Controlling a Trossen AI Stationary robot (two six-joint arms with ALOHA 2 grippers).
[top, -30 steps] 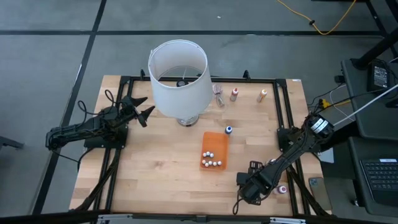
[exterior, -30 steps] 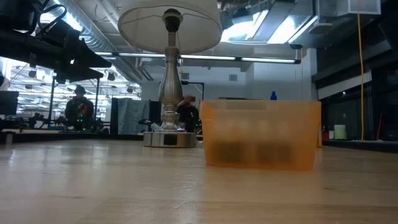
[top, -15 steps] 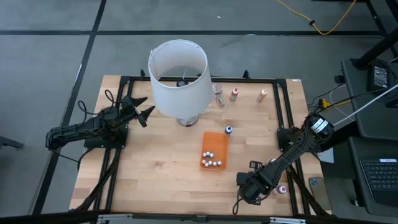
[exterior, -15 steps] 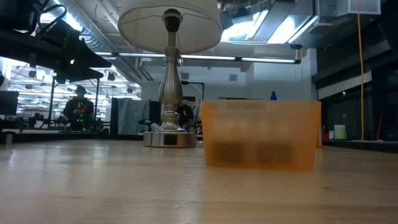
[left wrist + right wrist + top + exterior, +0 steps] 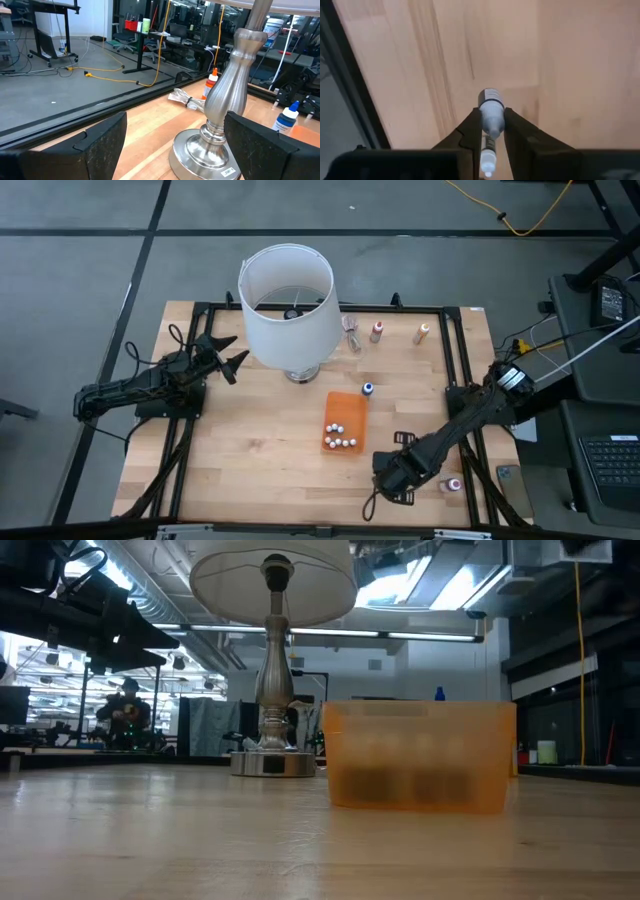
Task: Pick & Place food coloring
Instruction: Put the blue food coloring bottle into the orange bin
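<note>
Next, I let go of the bottle with my right gripper in the orange tray at the end of the shorter bottle row (image 5: 347, 430).
My right gripper (image 5: 393, 477) is near the table's front edge, right of centre, shut on a tiny food coloring bottle (image 5: 491, 107) with a white cap. The orange tray (image 5: 343, 408) at mid-table holds several white-capped bottles (image 5: 339, 442). A blue-capped bottle (image 5: 367, 389) stands just beyond the tray. Two more bottles (image 5: 376, 332) (image 5: 422, 333) stand near the far edge. A pink bottle (image 5: 454, 484) stands near my right arm. My left gripper (image 5: 228, 358) waits open at the table's left, beside the lamp's base (image 5: 212, 135). My right gripper pinches the bottle's neck end (image 5: 492, 128) between its two fingers (image 5: 472, 127). The bottle lies along the fingers, its base sticking out past the fingertips and its white cap (image 5: 487, 161) back between them. The fingers point straight down at the table. Whether the bottle is off the wood, I cannot tell.
A big white lampshade (image 5: 288, 305) on a metal lamp stand (image 5: 272, 690) rises at the far centre. A bundled pale cord (image 5: 352, 335) lies by the far bottles. A black frame (image 5: 462, 370) runs round the tabletop. Bare wood lies left of the tray.
My right gripper has moved a little toward the table's left edge, along the near edge.
</note>
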